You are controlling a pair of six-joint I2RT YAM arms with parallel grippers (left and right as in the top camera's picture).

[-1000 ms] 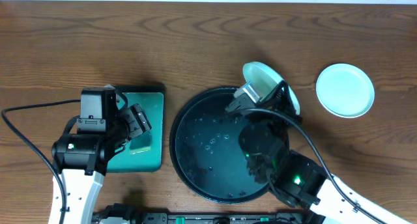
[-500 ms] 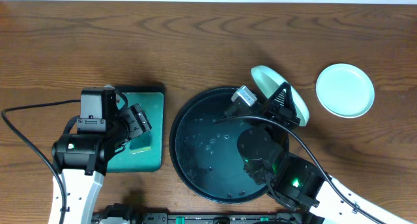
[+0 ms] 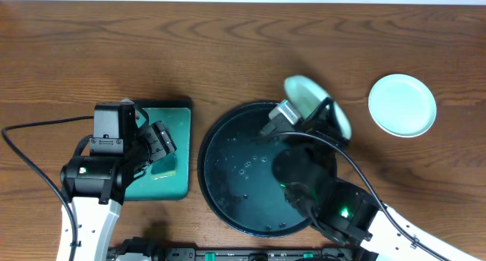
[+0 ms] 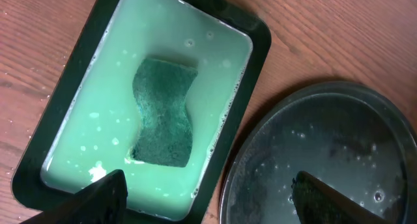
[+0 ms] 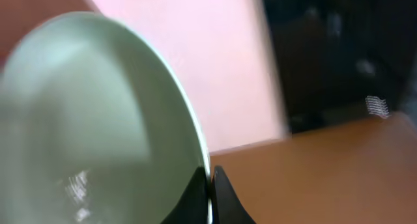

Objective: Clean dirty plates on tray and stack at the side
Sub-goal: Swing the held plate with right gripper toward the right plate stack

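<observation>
Next, my right gripper lets go of the pale mint-green plate on the second plate (image 3: 391, 112), slightly toward the black tray.
My right gripper (image 3: 325, 114) is shut on the rim of a pale mint-green plate (image 3: 302, 92). It holds the plate tilted on edge above the far right rim of the black tray (image 3: 215, 136). In the right wrist view the fingers (image 5: 210, 178) pinch the plate's (image 5: 85, 107) edge. A second pale mint plate (image 3: 402, 104) lies flat on the table at the right. No third plate shows. The tray's glossy floor holds only droplets. My left gripper (image 3: 159, 143) is open and empty over the teal tray, fingers (image 4: 208, 180) spread wide.
A teal-green rectangular tray (image 3: 173, 115) left of the black tray holds milky green liquid and a dark green sponge (image 4: 163, 113). Its rim (image 4: 260, 38) nearly touches the black tray (image 4: 339, 152). Bare wooden table lies behind both trays.
The right gripper swung the held plate a little to the right, then back left to almost where it was. The left arm has not moved.
</observation>
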